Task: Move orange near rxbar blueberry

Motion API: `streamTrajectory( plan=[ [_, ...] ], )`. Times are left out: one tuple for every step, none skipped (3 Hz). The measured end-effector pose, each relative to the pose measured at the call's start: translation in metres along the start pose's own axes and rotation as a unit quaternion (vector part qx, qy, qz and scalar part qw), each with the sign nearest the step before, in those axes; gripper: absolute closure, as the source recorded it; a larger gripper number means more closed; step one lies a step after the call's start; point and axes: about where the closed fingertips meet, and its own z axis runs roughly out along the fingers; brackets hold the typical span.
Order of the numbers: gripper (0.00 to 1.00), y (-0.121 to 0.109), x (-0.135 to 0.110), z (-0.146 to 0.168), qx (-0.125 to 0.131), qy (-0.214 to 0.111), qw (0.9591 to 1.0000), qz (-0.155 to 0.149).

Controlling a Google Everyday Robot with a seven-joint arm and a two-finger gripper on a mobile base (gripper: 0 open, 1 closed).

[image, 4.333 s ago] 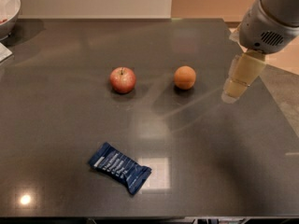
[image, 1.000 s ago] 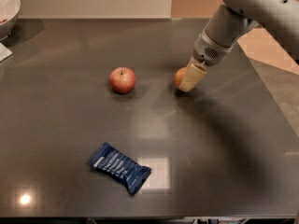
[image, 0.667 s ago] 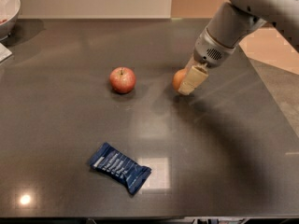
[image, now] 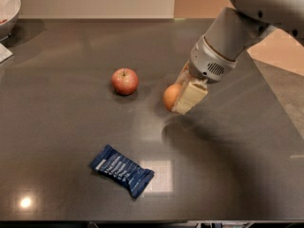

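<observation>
Next, my gripper lets go of the orange on the dark table (image: 155, 120) just beyond the rxbar blueberry, closer to the front than the apple.
The orange (image: 170, 97) is held between the cream-coloured fingers (image: 191, 96) of my gripper (image: 184, 95), a little above the dark table (image: 57, 127), right of centre. Its right half is hidden by the near finger, and a shadow lies on the table just below it. The rxbar blueberry (image: 122, 170), in a dark blue wrapper, lies flat near the front edge, below and to the left of the orange and well apart from it.
A red-yellow apple (image: 125, 81) sits left of the orange, about one fruit's width away. A white bowl (image: 7, 8) stands at the far left corner, with a white object (image: 4, 53) at the left edge. The table's right edge runs diagonally behind my arm.
My gripper came in from the right, closed around the orange, and has carried it forward and to the left, toward the apple and the bar.
</observation>
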Motion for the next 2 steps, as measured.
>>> streamTrajectory(
  plan=[
    [1.0, 0.032, -0.013, 0.016, -0.02, -0.004, 0.9993, -0.03],
    [1.0, 0.055, -0.025, 0.036, -0.039, -0.008, 0.9975, -0.058]
  ],
)
